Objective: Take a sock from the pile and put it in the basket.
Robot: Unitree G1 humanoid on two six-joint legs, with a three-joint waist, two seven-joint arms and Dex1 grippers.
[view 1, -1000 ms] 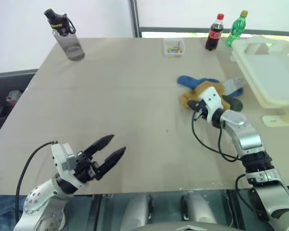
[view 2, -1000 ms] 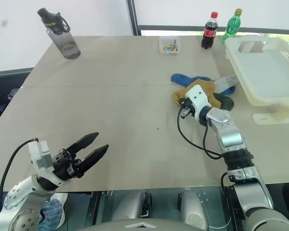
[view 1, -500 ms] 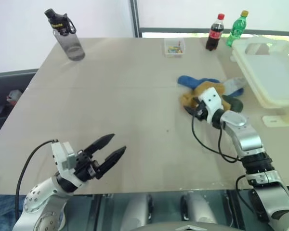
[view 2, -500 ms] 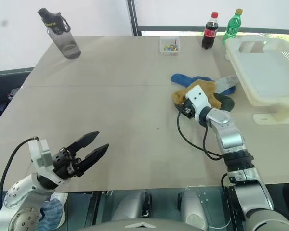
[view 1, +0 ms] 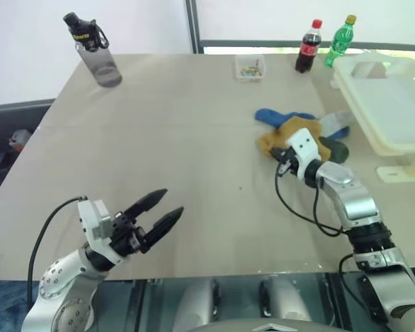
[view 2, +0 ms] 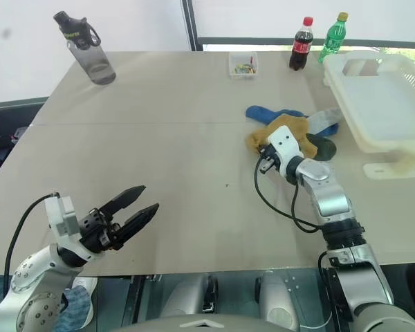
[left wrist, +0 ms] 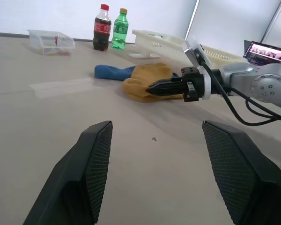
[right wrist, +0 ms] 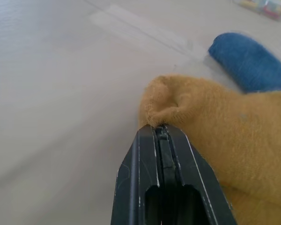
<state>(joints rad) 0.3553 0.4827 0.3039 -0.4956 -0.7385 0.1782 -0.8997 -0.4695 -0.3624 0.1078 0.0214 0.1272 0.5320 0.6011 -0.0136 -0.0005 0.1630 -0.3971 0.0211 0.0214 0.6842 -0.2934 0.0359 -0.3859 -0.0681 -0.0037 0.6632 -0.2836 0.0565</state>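
Note:
My right gripper has the yellow sock. It will let go of the sock on the bare table (view 1: 222, 187), in the space between the pile and my left gripper.
The pile (view 1: 301, 128) lies right of the table's middle: a mustard-yellow sock (view 1: 277, 137) in front, a bright blue one (view 1: 273, 115), a dark green one (view 1: 337, 149) and a pale grey one (view 1: 339, 119). My right gripper (right wrist: 155, 129) is shut at the yellow sock's (right wrist: 225, 126) near edge, where the fabric bunches up at its tips. It also shows as the right gripper (left wrist: 152, 87) in the left wrist view. The white basket (view 1: 394, 104) stands at the right edge, beyond the pile. Near the front left my left gripper (view 1: 173, 203) hovers open with nothing in it.
A dark water bottle (view 1: 97, 52) stands at the far left. Along the far edge stand a small clear box (view 1: 250, 68), a cola bottle (view 1: 306, 47) and a green bottle (view 1: 340, 36). A white flat piece (view 1: 401, 170) lies in front of the basket.
My right gripper has drawn slightly back and down at the yellow sock's edge, and its wrist has tipped. The left arm has moved slightly forward and to the right.

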